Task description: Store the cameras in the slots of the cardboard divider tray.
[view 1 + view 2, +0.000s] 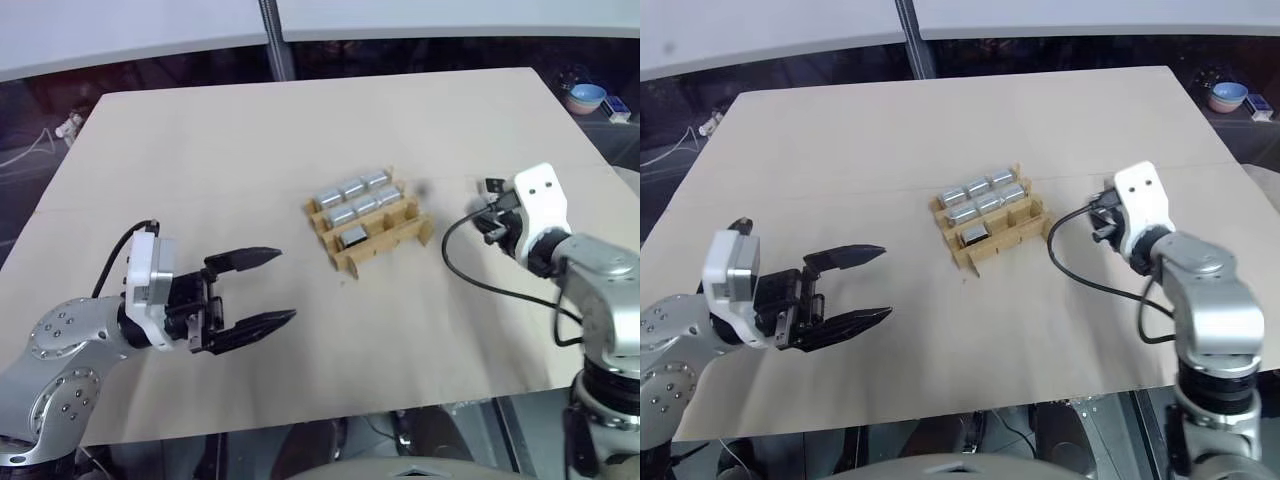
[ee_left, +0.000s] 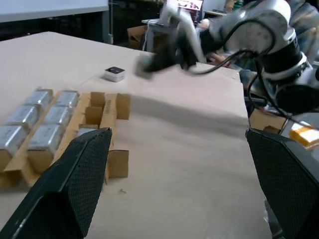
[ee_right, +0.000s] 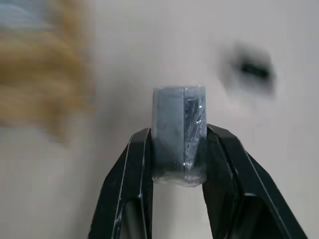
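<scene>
My right gripper should release the silver-grey camera in the empty slot [image 1: 380, 226] next to the tray's lone front camera.
The cardboard divider tray [image 1: 392, 238] stands in the middle of the table with several silver-grey cameras [image 1: 352, 188] in its back slots and one [image 1: 353, 236] in a front slot. To the right of the tray, my right gripper [image 3: 178, 133] is shut on a silver-grey camera [image 3: 178, 107], held upright between the fingertips just above the table. Another camera [image 2: 115, 73], white-faced with a dark lens, lies on the table to the right of the tray, by my right gripper. On the left of the table, my left gripper [image 1: 285, 285] is open with nothing in it and points towards the tray.
The pale table [image 1: 300, 120] stretches behind the tray, with dark floor past its edges. A black cable [image 1: 470, 270] loops from my right wrist over the table. A blue bowl [image 1: 587, 96] sits off the table at the far right.
</scene>
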Action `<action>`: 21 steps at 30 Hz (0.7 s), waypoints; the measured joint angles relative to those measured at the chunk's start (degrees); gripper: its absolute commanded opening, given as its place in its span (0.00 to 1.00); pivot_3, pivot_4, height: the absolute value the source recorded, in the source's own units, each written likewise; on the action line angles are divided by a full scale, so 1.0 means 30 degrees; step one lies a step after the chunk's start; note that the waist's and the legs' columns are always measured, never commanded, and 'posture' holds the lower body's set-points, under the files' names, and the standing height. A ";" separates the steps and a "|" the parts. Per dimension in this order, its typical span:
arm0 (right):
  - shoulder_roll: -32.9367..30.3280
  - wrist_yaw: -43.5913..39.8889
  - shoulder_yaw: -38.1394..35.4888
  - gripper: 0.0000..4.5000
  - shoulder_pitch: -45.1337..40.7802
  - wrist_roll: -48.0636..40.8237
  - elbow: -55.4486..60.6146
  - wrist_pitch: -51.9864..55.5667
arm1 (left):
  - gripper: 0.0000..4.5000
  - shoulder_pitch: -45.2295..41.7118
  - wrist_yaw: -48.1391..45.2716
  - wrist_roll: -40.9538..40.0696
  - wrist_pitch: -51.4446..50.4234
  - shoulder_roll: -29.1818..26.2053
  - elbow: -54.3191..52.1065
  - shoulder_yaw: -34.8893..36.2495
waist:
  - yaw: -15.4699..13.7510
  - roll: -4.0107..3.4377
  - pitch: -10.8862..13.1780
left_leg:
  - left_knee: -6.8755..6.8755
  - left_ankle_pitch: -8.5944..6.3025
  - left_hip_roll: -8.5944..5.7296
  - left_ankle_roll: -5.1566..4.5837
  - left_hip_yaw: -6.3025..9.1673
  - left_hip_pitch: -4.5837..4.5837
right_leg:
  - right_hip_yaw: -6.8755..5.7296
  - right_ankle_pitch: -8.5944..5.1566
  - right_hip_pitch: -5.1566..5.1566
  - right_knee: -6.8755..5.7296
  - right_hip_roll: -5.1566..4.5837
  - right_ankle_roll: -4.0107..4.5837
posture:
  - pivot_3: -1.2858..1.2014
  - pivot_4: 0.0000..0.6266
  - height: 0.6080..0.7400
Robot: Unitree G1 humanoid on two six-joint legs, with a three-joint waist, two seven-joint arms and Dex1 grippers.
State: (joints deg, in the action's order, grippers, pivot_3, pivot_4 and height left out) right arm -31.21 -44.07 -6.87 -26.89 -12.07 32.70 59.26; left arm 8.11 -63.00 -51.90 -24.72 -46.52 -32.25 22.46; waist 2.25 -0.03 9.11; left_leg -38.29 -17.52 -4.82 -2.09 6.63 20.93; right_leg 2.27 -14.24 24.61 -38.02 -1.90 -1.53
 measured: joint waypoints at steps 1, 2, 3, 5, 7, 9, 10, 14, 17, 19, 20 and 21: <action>-0.0739 -0.1692 0.0701 0.18 -0.0776 -0.0247 -0.1349 -0.2680 | 1.00 0.0046 0.0100 0.0002 0.0002 0.0023 -0.0055 0.0006 | 0.0097 0.0006 0.0002 | -0.0003 -0.0001 0.0004 -0.0002 -0.0011 -0.0053 | 0.0005 0.0000 -0.0039 -0.0003 0.0005 0.0000 | 0.52 0.24 1.00; -0.1244 -0.3305 0.1521 0.18 -0.1703 -0.0201 -0.3100 -0.5537 | 1.00 0.0118 0.0175 -0.0003 0.0009 0.0037 -0.0196 0.0045 | 0.0124 0.0017 0.0001 | -0.0002 -0.0001 0.0008 -0.0002 -0.0015 -0.0077 | 0.0008 0.0000 -0.0059 -0.0003 0.0005 0.0000 | 0.52 0.24 1.00; -0.1279 -0.4222 0.2058 0.18 -0.2303 -0.0020 -0.4446 -0.7459 | 1.00 0.0182 0.0238 -0.0008 0.0010 0.0060 -0.0274 0.0058 | 0.0113 0.0027 0.0001 | -0.0004 -0.0001 0.0011 -0.0002 -0.0012 -0.0082 | 0.0003 0.0000 -0.0071 -0.0004 0.0005 0.0000 | 0.52 0.24 1.00; -0.0811 -0.6195 0.3509 0.18 -0.3762 0.0280 -0.8105 -1.1752 | 1.00 0.0320 0.0307 -0.0012 0.0005 0.0090 -0.0317 0.0112 | 0.0089 0.0046 0.0011 | -0.0010 -0.0001 0.0016 -0.0002 -0.0013 -0.0094 | 0.0002 0.0001 -0.0083 -0.0003 0.0007 0.0001 | 0.52 0.24 1.00; 0.0215 -0.8326 0.5319 0.18 -0.5813 0.0976 -1.3299 -1.6664 | 1.00 0.0482 0.0528 -0.0020 -0.0001 0.0123 -0.0485 0.0268 | 0.0083 0.0049 0.0022 | -0.0010 0.0000 0.0015 -0.0001 -0.0011 -0.0087 | 0.0002 0.0002 -0.0076 -0.0004 0.0005 0.0003 | 0.52 0.24 1.00; 0.0906 -0.9809 0.6443 0.18 -0.7468 0.1642 -1.7435 -2.0238 | 1.00 0.0894 0.0772 -0.0036 -0.0003 0.0208 -0.0904 0.0645 | 0.0027 0.0060 0.0024 | -0.0016 -0.0002 0.0013 -0.0003 -0.0003 -0.0039 | -0.0003 0.0003 -0.0039 0.0011 0.0001 0.0004 | 0.52 0.24 1.00; 0.1068 -1.0235 0.6729 0.18 -0.8061 0.1942 -1.8850 -2.1430 | 1.00 0.1000 0.0895 -0.0041 -0.0004 0.0225 -0.1070 0.0661 | -0.0027 0.0062 0.0027 | -0.0004 -0.0002 0.0003 -0.0004 0.0008 -0.0004 | -0.0012 0.0003 -0.0017 0.0025 -0.0011 0.0004 | 0.52 0.24 1.00; 0.1852 -1.1861 0.7486 0.18 -1.0528 0.2944 -2.4899 -2.6810 | 1.00 0.2105 0.1419 -0.0175 -0.0010 0.0412 -0.1883 0.1361 | -0.0048 0.0066 0.0028 | -0.0002 -0.0005 0.0003 -0.0008 0.0047 0.0082 | -0.0054 0.0002 0.0044 0.0076 -0.0010 0.0006 | 0.52 0.24 1.00; 0.2224 -1.2449 0.7721 0.18 -1.1333 0.3526 -2.7606 -2.9116 | 1.00 0.2696 0.1738 -0.0364 -0.0009 0.0476 -0.2336 0.1710 | -0.0005 0.0065 0.0028 | 0.0000 -0.0005 0.0004 -0.0007 0.0047 0.0078 | -0.0051 0.0002 0.0043 0.0065 -0.0010 0.0007 | 0.52 0.24 1.00; 0.2431 -1.2832 0.7956 0.18 -1.1701 0.3870 -2.8980 -3.0431 | 1.00 0.2993 0.1940 -0.0455 -0.0009 0.0602 -0.2609 0.2060 | 0.0015 0.0064 0.0027 | -0.0007 -0.0004 0.0004 -0.0007 0.0042 0.0061 | -0.0045 0.0002 0.0037 0.0042 -0.0009 0.0007 | 0.52 0.24 1.00; 0.2446 -1.2893 0.7948 0.18 -1.1757 0.3924 -2.9356 -3.0847 | 1.00 0.3041 0.1981 -0.0487 -0.0006 0.0614 -0.2623 0.2163 | 0.0012 0.0062 0.0027 | -0.0010 -0.0004 0.0004 -0.0006 0.0041 0.0053 | -0.0044 0.0002 0.0032 0.0032 -0.0008 0.0008 | 0.52 0.24 1.00; 0.2483 -1.2980 0.7953 0.18 -1.1925 0.3990 -2.9798 -3.1309 | 1.00 0.3241 0.2024 -0.0550 -0.0005 0.0621 -0.2671 0.2274 | 0.0009 0.0060 0.0026 | -0.0014 -0.0004 0.0004 -0.0005 0.0035 0.0045 | -0.0038 0.0002 0.0028 0.0022 -0.0008 0.0008 | 0.52 0.24 1.00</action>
State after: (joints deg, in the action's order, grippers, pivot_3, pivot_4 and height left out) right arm -23.76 -83.01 16.99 -62.67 -0.10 -56.70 -34.67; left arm 17.83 -56.93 -53.54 -24.74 -44.66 -40.26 29.28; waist 2.28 0.15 9.19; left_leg -38.33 -17.53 -4.81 -2.10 6.74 21.07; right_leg 2.15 -14.24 24.69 -37.95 -1.93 -1.51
